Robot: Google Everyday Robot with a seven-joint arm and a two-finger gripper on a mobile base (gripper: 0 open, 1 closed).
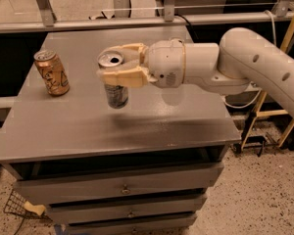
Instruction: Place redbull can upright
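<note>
Next, my gripper sets the redbull can down upright on the grey table, nearer the front than the orange-copper can [106,119].
The redbull can [116,95], slim and blue-and-silver with a silver top, is upright over the middle of the grey table [88,126]. My gripper [113,68], with cream-coloured fingers [118,77], reaches in from the right and is shut around the can's upper part. The can's base is at or just above the tabletop; I cannot tell whether it touches.
An orange-copper can with script lettering [52,73] stands upright near the table's left edge. The table has drawers [122,187] below its front. A metal rail [137,21] runs behind it, and yellow legs [257,114] stand at the right.
</note>
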